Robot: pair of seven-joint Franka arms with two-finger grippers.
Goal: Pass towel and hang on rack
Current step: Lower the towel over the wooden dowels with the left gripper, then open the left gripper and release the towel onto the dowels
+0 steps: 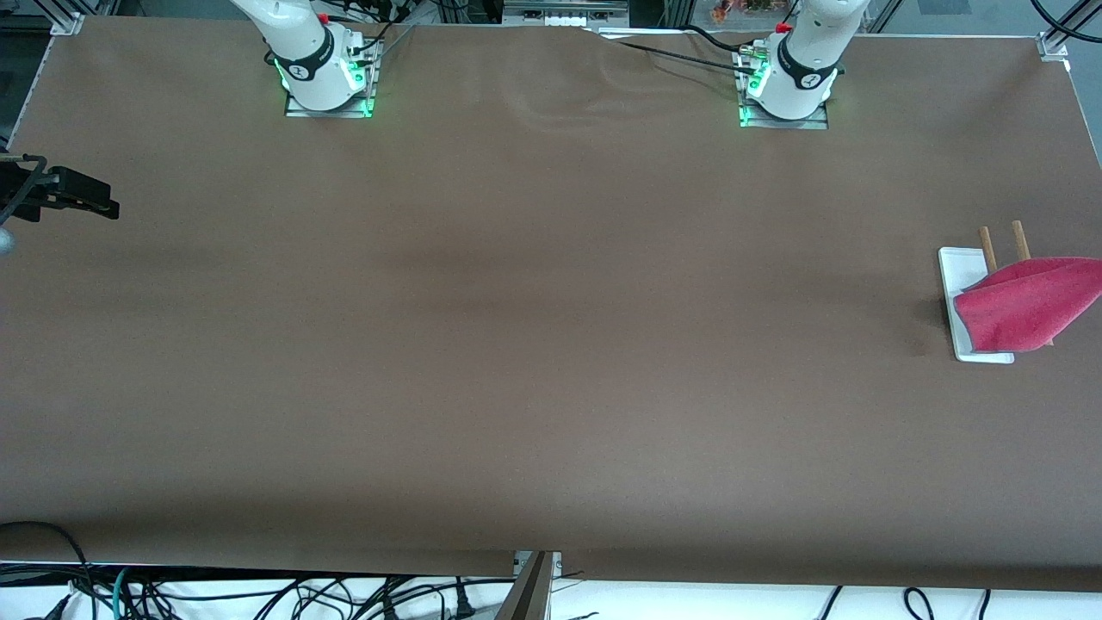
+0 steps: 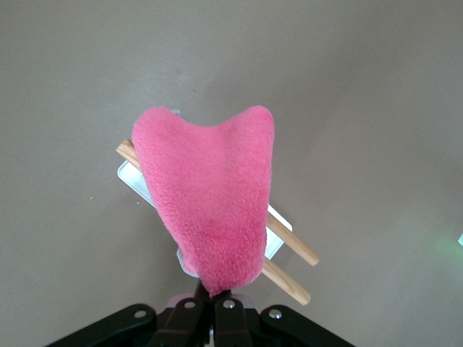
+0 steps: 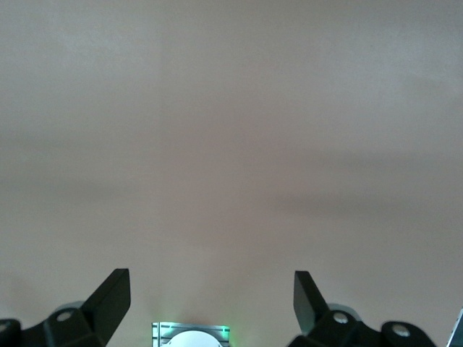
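Note:
My left gripper is holding the pink towel. I need to let go of it with that gripper across both brown rods (image 1: pixel 1009 294) (image 2: pixel 217 215), above the white base of the rack.
The bright pink towel (image 1: pixel 1024 301) hangs above the rack (image 1: pixel 962 263) at the left arm's end of the table. The rack has a white base and two brown rods (image 1: pixel 987 245). In the left wrist view the towel (image 2: pixel 210 195) covers the middle of both rods (image 2: pixel 289 246), over the white base (image 2: pixel 134 181). My left gripper (image 2: pixel 217 293) is shut on the towel's narrow end, above the rack; it is out of the front view. My right gripper (image 1: pixel 103 205) is open and empty (image 3: pixel 211 289) at the right arm's end of the table.
The brown table cover (image 1: pixel 534 344) spans the whole surface. The two arm bases (image 1: pixel 327 69) (image 1: pixel 788 82) stand along the edge farthest from the front camera. Cables (image 1: pixel 258 594) hang below the nearest edge.

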